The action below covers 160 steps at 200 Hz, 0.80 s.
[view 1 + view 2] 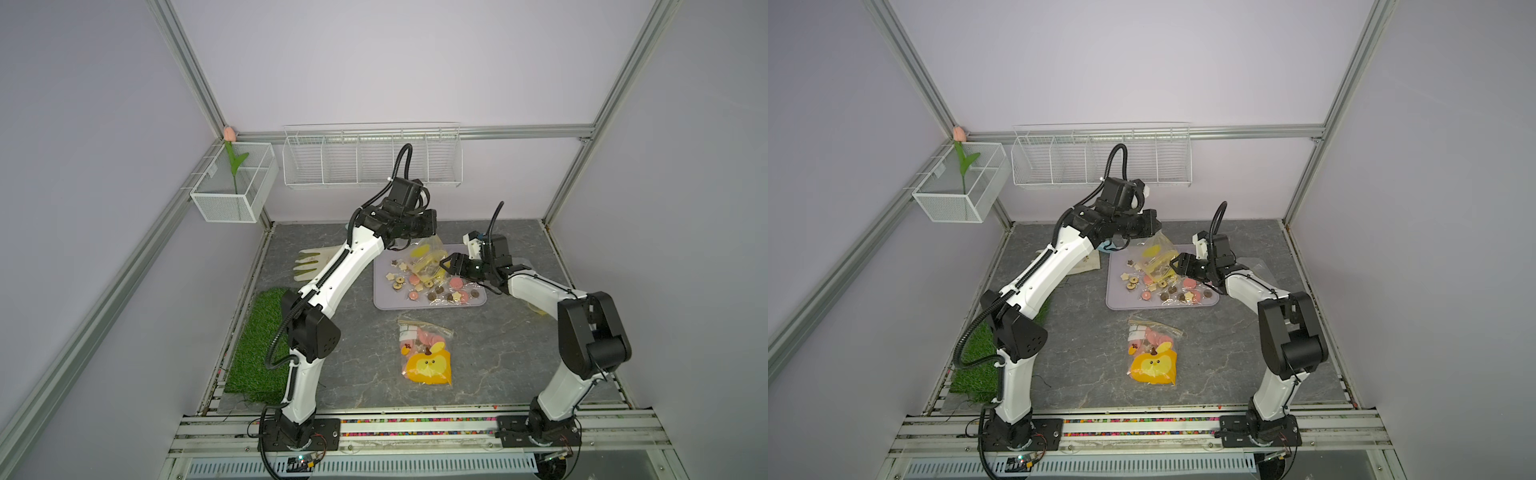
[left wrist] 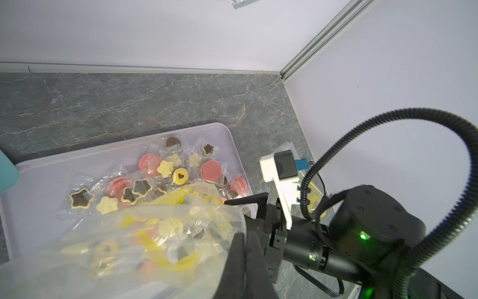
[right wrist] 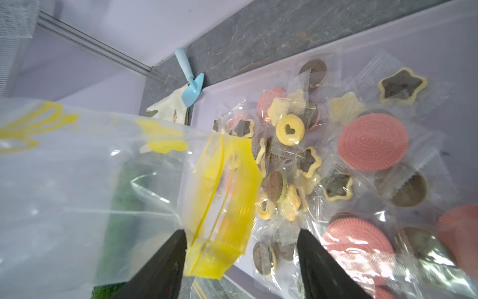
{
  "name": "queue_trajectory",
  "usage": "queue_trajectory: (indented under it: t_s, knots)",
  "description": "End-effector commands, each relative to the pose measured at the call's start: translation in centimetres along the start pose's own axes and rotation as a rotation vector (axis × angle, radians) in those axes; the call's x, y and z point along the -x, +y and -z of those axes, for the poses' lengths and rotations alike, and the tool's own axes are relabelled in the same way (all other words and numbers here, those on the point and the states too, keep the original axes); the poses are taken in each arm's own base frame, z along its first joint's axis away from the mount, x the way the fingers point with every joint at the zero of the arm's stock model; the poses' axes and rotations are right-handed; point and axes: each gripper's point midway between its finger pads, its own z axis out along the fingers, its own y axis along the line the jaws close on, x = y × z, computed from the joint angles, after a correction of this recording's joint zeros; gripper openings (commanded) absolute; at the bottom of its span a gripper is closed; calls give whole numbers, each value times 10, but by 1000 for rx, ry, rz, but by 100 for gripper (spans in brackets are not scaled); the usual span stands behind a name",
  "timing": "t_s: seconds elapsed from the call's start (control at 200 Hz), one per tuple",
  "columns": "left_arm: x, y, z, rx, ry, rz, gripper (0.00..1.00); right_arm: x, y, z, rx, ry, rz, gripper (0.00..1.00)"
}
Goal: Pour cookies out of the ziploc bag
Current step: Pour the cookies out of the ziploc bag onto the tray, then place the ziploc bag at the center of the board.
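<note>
I should close my right gripper on the yellow zip edge's near corner [image 1: 444, 264] [image 3: 211, 264], beside its fingers, at the opening of the clear ziploc bag.
The clear ziploc bag [image 1: 428, 259] [image 1: 1158, 259] with yellow print hangs tilted over the lavender tray [image 1: 386, 301] [image 1: 1117, 301], its yellow zip mouth [image 3: 225, 194] pointing down. My left gripper [image 2: 243, 238] [image 1: 433, 236] is shut on the bag's raised bottom end. Many wrapped cookies [image 1: 432, 286] [image 1: 1167, 286] [image 2: 165, 168] [image 3: 336, 155] lie spilled on the tray: pink discs, cream stars and dark brown pieces. My right gripper [image 3: 241, 233] [image 1: 446, 264] stands open at the bag's mouth, with the zip edge beside one finger [image 3: 168, 253]. Cookie shapes show through the film; I cannot tell whether they are inside.
A second bag [image 1: 426, 353] [image 1: 1152, 357] with a yellow-orange face piece lies on the table in front of the tray. A pale glove [image 1: 309, 264], a green grass mat [image 1: 257, 345] and a blue trowel [image 3: 190, 80] lie to the left. A wire rack [image 1: 372, 160] hangs on the back wall.
</note>
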Motion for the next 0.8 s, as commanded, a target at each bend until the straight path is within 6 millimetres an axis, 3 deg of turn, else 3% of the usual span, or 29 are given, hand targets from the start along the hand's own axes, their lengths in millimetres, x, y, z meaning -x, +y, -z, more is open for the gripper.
queue_trajectory:
  t_s: [0.0,0.18,0.495,0.795]
  knots:
    - [18,-4,29,-37,-59,4,0,3,25,20,98,-34,49,71]
    - [18,-11,40,-128,-66,35,0,-4,43,49,175,-89,92,74]
    - [10,-37,75,-278,-87,76,0,-18,64,70,322,-143,116,77]
    - [0,-45,109,-335,-125,107,0,-21,94,96,489,-209,174,73]
